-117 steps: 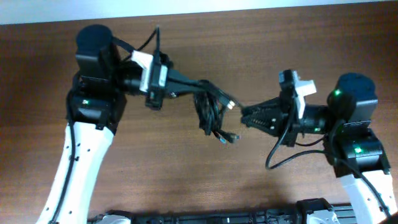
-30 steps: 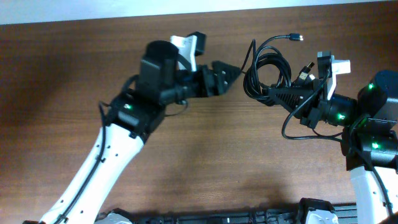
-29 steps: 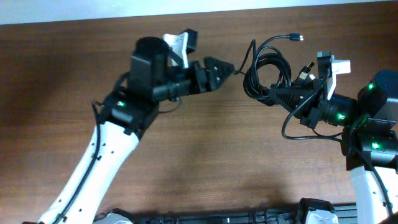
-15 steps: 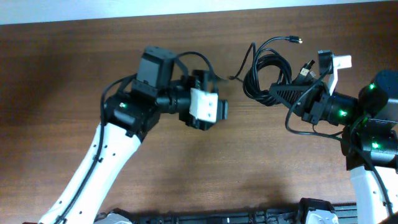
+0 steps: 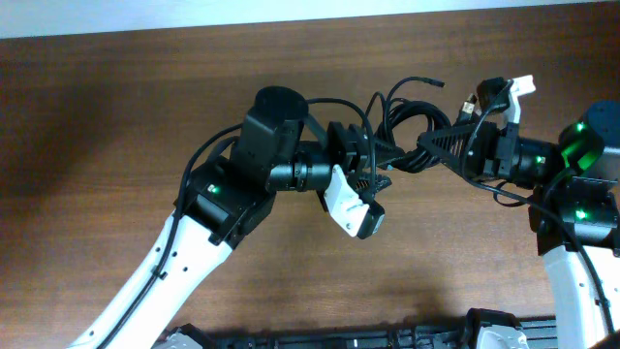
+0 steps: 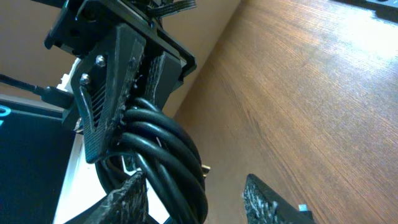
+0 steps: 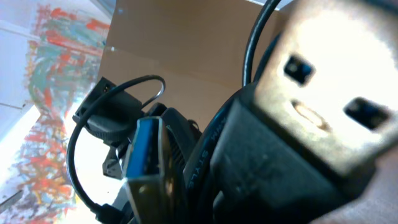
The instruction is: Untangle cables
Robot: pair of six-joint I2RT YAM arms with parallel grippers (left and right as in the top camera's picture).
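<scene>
The silver USB plug is crowding my right gripper on the bundle, so next my left gripper closes on the bundle's loops [image 5: 391,129] before my right gripper moves away.
The cables [image 5: 408,114] are a looped black bundle hanging above the brown table, with loose plug ends sticking out at the top. My right gripper [image 5: 427,148] is shut on the bundle from the right; its ribbed black fingers [image 6: 115,78] clamp the cables [image 6: 166,148] in the left wrist view. My left gripper [image 5: 379,168] has come in from the left. It stands open [image 6: 196,188] with the bundle between its fingers, close to the left one and with a gap to the right one. A silver USB plug [image 7: 329,93] and a blue-tongued plug [image 7: 147,155] fill the right wrist view and hide the right fingers.
The wooden table [image 5: 126,107] stretches bare to the left and front. A pale wall strip [image 5: 291,10] runs along the far edge. Dark equipment [image 5: 339,339] lies at the near edge. The right arm's own thick wire [image 5: 506,197] loops under its wrist.
My left arm has swung right and turned its wrist, bringing its jaws around the bundle and narrowing them. The right gripper has shifted the bundle slightly toward the near edge, still clamped.
</scene>
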